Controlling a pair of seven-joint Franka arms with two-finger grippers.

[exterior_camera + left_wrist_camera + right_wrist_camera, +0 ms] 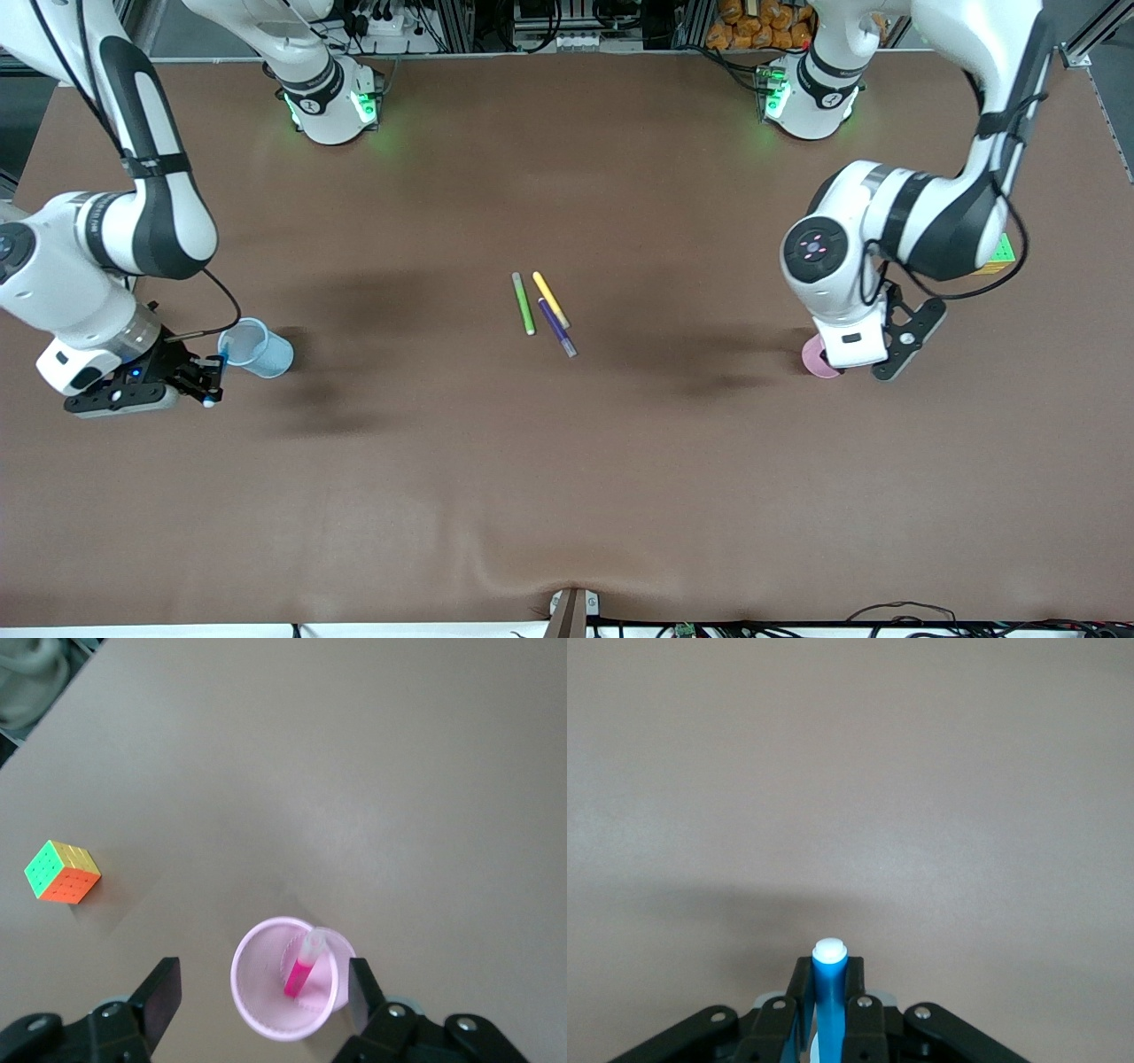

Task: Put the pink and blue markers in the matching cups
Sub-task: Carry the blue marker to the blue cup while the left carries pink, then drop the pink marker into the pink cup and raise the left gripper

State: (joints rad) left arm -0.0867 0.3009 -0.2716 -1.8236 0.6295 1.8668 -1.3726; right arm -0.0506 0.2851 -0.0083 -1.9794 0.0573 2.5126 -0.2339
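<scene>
My right gripper will release the blue marker inside the pale blue cup (246, 352), and the marker will lean on the cup's side there.
My right gripper (211, 383) is shut on the blue marker (830, 992), whose pale cap (830, 950) sticks out past the fingertips. It hangs right beside the pale blue cup (257, 347), at the rim, toward the right arm's end of the table. My left gripper (261, 994) is open, with one finger on each side of the pale pink cup (266, 992). The pink marker (299, 974) leans inside that cup, cap up. In the front view the left hand covers most of the pink cup (815, 356).
A green pen (524, 303), a yellow pen (550, 299) and a dark purple pen (557, 328) lie together at the table's middle. A coloured puzzle cube (62, 872) sits near the pink cup, partly hidden by the left arm in the front view.
</scene>
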